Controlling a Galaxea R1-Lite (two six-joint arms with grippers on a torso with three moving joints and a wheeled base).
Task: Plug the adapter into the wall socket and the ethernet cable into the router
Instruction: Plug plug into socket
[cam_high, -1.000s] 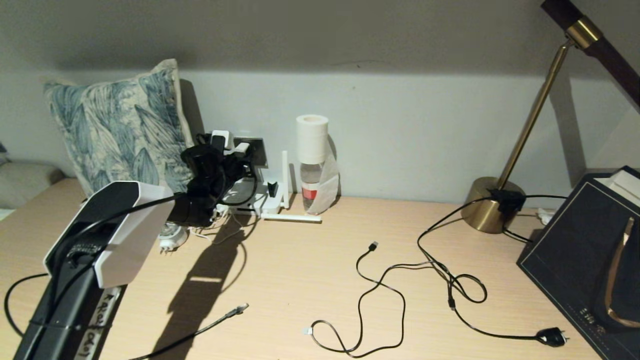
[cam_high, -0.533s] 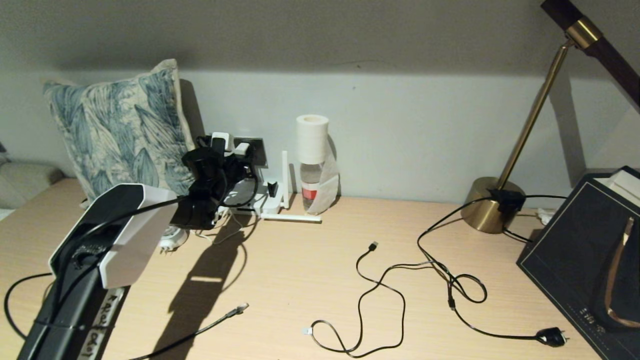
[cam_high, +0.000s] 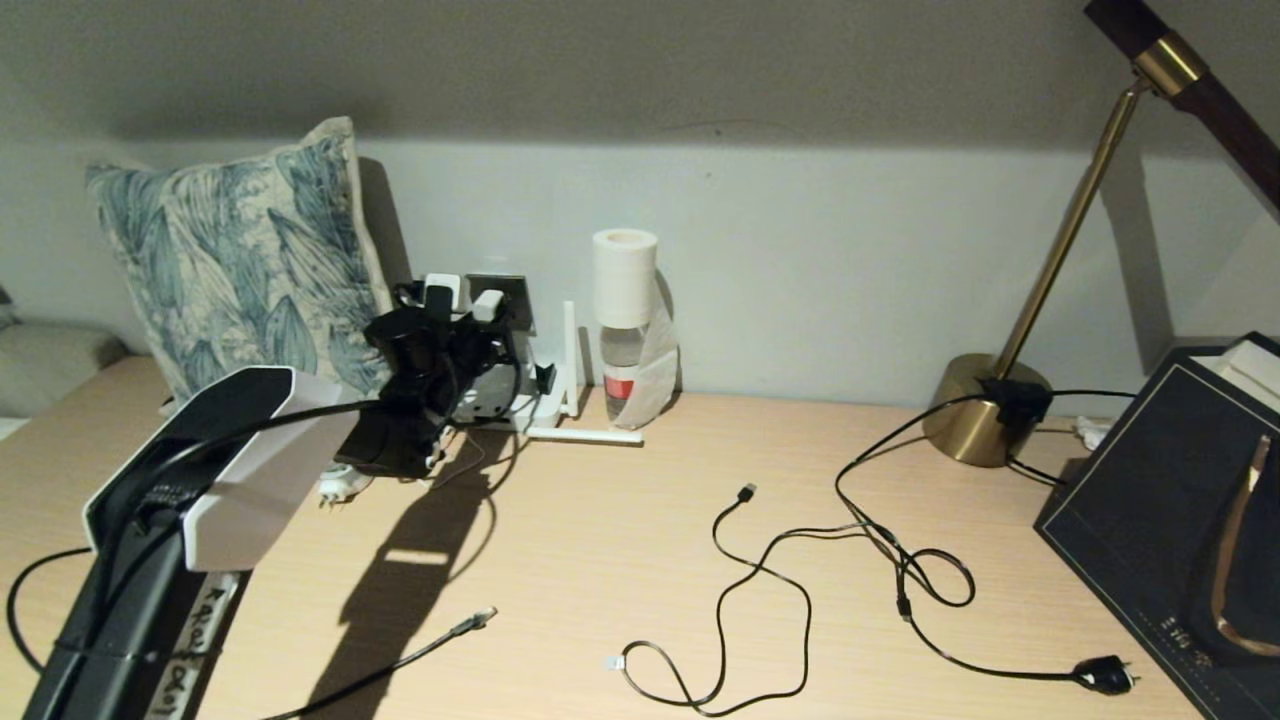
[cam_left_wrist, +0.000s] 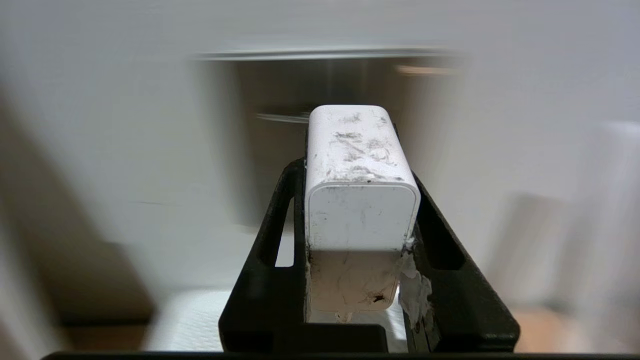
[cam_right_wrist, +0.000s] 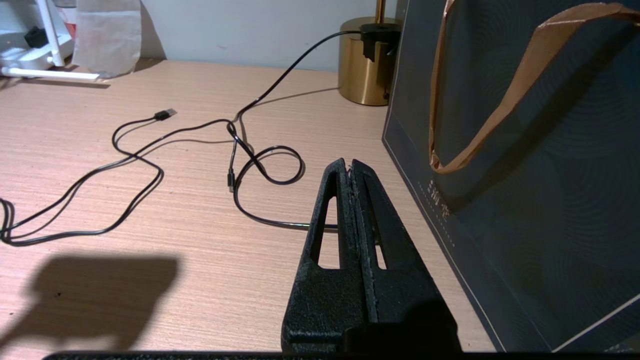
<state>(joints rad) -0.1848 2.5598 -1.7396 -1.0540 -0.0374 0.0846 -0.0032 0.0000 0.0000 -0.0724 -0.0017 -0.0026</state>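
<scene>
I will release the adapter from my left gripper on the table (cam_high: 428, 553) between the router and the clear connector of the ethernet cable.
My left gripper (cam_left_wrist: 357, 167) is shut on the adapter (cam_left_wrist: 360, 210), a scuffed white block clamped between the two black fingers. It points at the wall socket (cam_left_wrist: 260, 90), a grey plate just ahead on the wall. In the head view the adapter (cam_high: 487, 299) sits right in front of the wall socket (cam_high: 515, 300). The white router (cam_high: 500, 400) lies below, with one antenna up and one flat. The ethernet cable (cam_high: 400, 660) lies loose on the table, its clear connector (cam_high: 483, 613) free. My right gripper (cam_right_wrist: 351, 162) is shut and empty, low over the table.
A leaf-print pillow (cam_high: 230, 250) leans on the wall left of the socket. A round white travel plug (cam_high: 340, 485) lies under my left arm. A bottle topped by a paper roll (cam_high: 625, 330), a thin black USB cable (cam_high: 750, 560), a brass lamp base (cam_high: 975, 410) and a dark paper bag (cam_high: 1170, 500) stand to the right.
My left arm has shifted a little, carrying the adapter slightly to the right, down and back from the socket plate. The right gripper and the cables have stayed put.
</scene>
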